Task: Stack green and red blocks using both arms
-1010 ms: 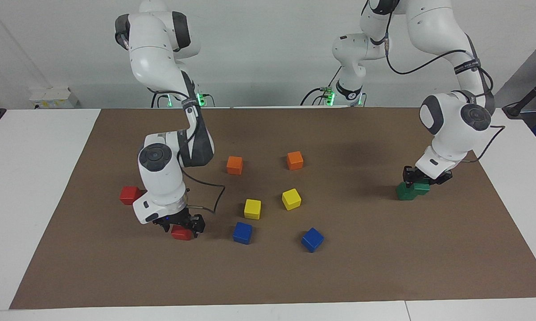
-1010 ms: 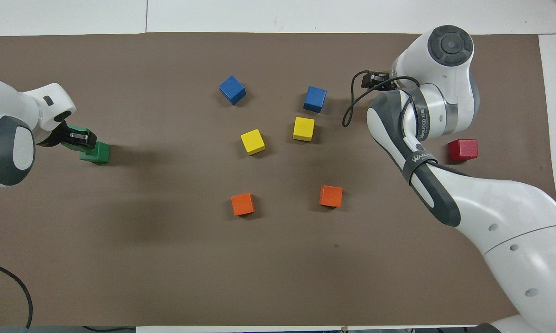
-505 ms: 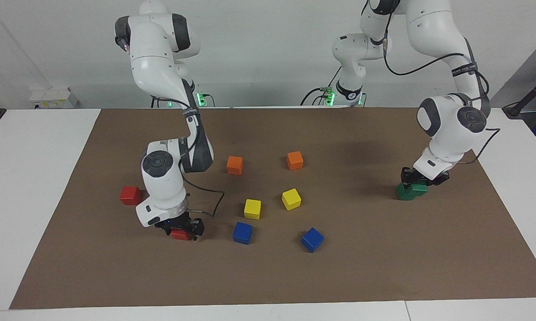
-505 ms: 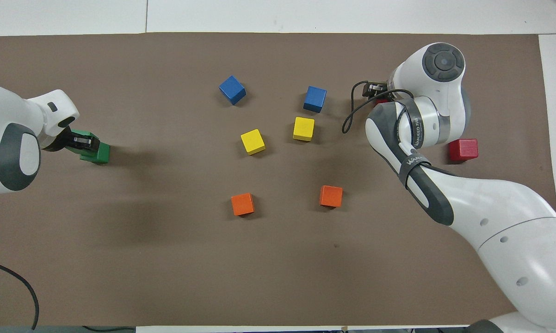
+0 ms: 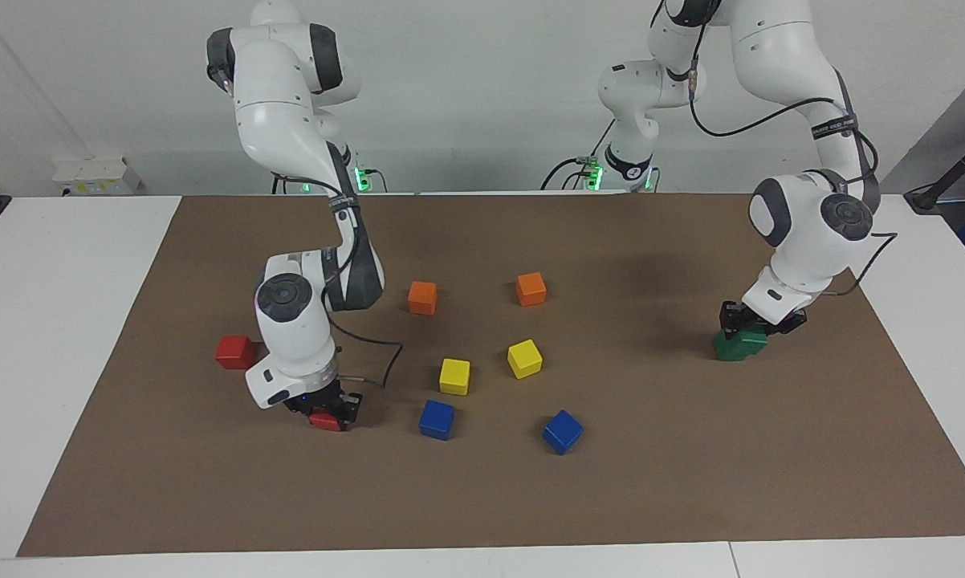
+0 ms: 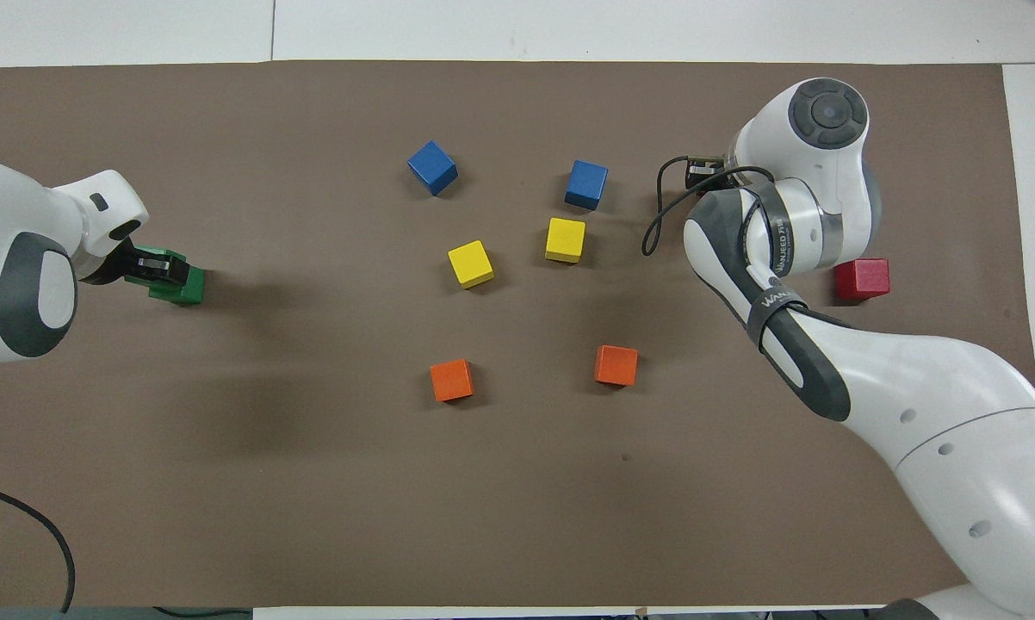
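Observation:
My right gripper should set the red block down on top of the free red block [image 6: 877, 270].
A red block [image 5: 320, 421] sits on the brown mat near the right arm's end, and my right gripper [image 5: 327, 409] is down over it, shut on it. In the overhead view the right arm hides this block; only the gripper's [image 6: 701, 171] edge shows. The second red block [image 5: 234, 352] [image 6: 862, 279] lies free, nearer to the robots. At the left arm's end one green block [image 5: 752, 338] [image 6: 164, 257] rests on the other green block [image 5: 728, 348] [image 6: 191, 289], slightly offset. My left gripper [image 5: 759, 323] [image 6: 151, 266] is still around the upper one.
Between the two arms lie two orange cubes [image 5: 422, 297] [image 5: 531, 288], two yellow cubes [image 5: 454, 376] [image 5: 524, 358] and two blue cubes [image 5: 436, 419] [image 5: 562, 431]. The brown mat [image 5: 691, 482] covers most of the white table. The right arm's black cable [image 5: 386, 365] loops beside its wrist.
My right gripper has come down and shut on the red block. My left gripper has lowered the upper green block onto the lower one and moved it more squarely over it.

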Motion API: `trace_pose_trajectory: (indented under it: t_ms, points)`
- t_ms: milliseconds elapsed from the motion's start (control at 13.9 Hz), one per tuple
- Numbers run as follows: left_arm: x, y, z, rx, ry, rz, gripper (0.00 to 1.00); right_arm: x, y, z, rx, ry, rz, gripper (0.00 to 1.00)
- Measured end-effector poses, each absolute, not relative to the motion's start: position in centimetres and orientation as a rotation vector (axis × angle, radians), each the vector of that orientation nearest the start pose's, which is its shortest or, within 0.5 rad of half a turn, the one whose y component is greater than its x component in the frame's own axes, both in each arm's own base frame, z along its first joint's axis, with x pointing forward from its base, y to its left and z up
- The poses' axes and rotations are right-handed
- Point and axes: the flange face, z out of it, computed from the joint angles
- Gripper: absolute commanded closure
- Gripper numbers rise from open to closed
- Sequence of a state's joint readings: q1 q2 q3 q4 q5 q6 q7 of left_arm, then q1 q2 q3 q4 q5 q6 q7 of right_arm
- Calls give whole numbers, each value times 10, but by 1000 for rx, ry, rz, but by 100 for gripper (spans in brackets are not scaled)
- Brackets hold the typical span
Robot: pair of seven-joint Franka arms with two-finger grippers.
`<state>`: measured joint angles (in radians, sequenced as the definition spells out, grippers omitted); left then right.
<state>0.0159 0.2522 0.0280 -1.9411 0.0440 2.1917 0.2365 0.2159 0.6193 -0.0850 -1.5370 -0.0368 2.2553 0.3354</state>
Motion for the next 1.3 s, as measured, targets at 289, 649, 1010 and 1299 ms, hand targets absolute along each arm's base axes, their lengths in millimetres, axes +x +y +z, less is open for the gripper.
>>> trace_pose_trajectory:
  t_ms: [289,649,1010,1299]
  points:
    - [611,30,378,-3078,330,-26,0,685,31,387,-3207,95,-82,100]
    - [612,30,510,-3082,312,21,0,610,-59,393,-3195,22,-84,100]
    - [578,24,590,-3091,237,29,0,586,-78,352,-3195,-23,-184,100]
    - [558,21,608,-3095,181,27,0,586,-78,350,-3194,-25,-238,100]
